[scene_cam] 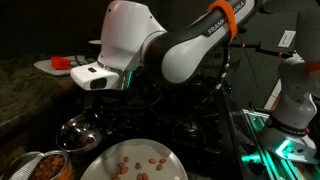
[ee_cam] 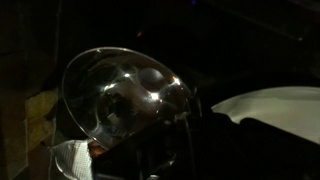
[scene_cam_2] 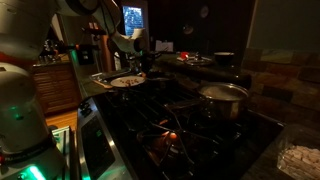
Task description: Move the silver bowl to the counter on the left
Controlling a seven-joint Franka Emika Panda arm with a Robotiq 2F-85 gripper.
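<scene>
My gripper is to set down the silver bowl. It will let go of it between the printed can and the white dish of nuts [scene_cam: 70, 150] [ee_cam: 116, 127].
My gripper holds the silver bowl [scene_cam: 80, 131] by its rim over the dark stove top, to the left of the white dish of nuts [scene_cam: 135, 161]. In the wrist view the silver bowl [ee_cam: 120, 90] fills the left half, shiny and empty. My gripper [ee_cam: 190, 128] is a dark shape low over the bowl's right rim, between the bowl and the white dish [ee_cam: 270, 105]. Its fingers are shut on the rim. The dark stone counter [scene_cam: 20, 85] lies at the far left. In an exterior view the bowl [scene_cam_2: 104, 75] shows only dimly beside the dish [scene_cam_2: 127, 81].
A jar of brown nuts [scene_cam: 45, 166] stands by the bowl at the front left, also in the wrist view [ee_cam: 72, 160]. A white plate with something red [scene_cam: 58, 64] lies on the counter. A steel pot [scene_cam_2: 225, 97] stands on the stove grates.
</scene>
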